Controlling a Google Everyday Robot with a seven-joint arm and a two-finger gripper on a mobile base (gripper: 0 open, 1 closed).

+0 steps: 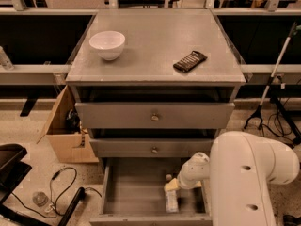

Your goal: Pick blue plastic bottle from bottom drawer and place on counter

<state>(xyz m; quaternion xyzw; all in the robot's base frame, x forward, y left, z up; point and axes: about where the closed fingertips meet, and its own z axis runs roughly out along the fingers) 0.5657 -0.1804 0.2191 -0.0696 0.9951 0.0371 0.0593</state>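
Observation:
Next, the gripper grasps the middle of the blue plastic bottle (171, 195), between its white cap and bottom end.
The bottom drawer (131, 192) is pulled open below two shallower drawers with round knobs. The pale plastic bottle (171, 201) lies on the drawer floor at the right, its white cap (168, 177) pointing toward the back. My gripper (171, 185) hangs on the white arm (244, 178) and reaches into the drawer from the right, directly over the bottle's upper part and hiding its neck. The counter (155, 46) is the grey top of the cabinet.
A white bowl (107, 44) and a dark flat bar (190, 61) lie on the counter. A cardboard box (66, 131) stands left of the cabinet. Black cables and a tiny clear bottle (40, 199) lie on the floor at left. A tripod stand (273, 93) is at right.

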